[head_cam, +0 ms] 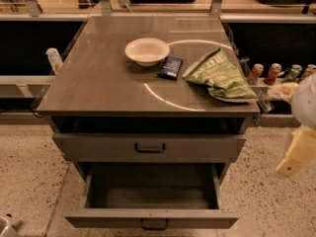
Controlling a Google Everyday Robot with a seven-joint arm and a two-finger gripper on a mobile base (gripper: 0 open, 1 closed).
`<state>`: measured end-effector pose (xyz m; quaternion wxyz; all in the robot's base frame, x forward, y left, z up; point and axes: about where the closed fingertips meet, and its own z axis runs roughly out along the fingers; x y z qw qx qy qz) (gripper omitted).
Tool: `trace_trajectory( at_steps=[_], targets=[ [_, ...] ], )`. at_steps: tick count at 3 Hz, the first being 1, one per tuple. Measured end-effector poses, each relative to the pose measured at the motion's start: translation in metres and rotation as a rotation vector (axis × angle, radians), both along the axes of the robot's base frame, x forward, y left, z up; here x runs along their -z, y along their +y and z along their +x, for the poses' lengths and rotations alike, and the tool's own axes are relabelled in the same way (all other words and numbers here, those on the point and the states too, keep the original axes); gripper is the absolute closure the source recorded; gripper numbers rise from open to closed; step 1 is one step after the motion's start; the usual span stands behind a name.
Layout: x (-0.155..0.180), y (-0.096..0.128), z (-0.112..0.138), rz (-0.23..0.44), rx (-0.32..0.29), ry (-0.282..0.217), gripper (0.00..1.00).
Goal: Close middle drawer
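Observation:
The middle drawer's front [230, 214], at the end nearest my white arm, is the next place my gripper should go to, and it should close there.
The middle drawer [151, 218] is pulled far out at the bottom of the view. Its deep grey tray looks empty, and its low front carries a small dark handle [154, 224]. Above it is the top drawer [148, 147] with its taller front and handle, slightly out under the cabinet top. The lowest drawer is out of view. My gripper [295, 154], a cream-coloured piece under the white arm [307, 100], hangs at the right edge of the view. It is to the right of the cabinet, a little higher than the cabinet top, and touches nothing.
On the cabinet top [98, 78] are a white bowl [146, 50], a dark blue packet [170, 67] and a green chip bag [217, 75]. Cans [264, 73] stand on a ledge to the right. The floor is speckled.

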<state>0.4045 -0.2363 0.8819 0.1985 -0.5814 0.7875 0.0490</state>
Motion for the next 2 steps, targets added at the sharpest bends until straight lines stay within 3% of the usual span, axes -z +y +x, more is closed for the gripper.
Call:
trace_trajectory(
  at_steps=[1, 2],
  targets=[
    [0.072, -0.002, -0.031, 0.185, 0.019, 0.04, 0.0],
    [0.136, 0.01, -0.051, 0.36, 0.041, 0.122, 0.0]
  ],
)
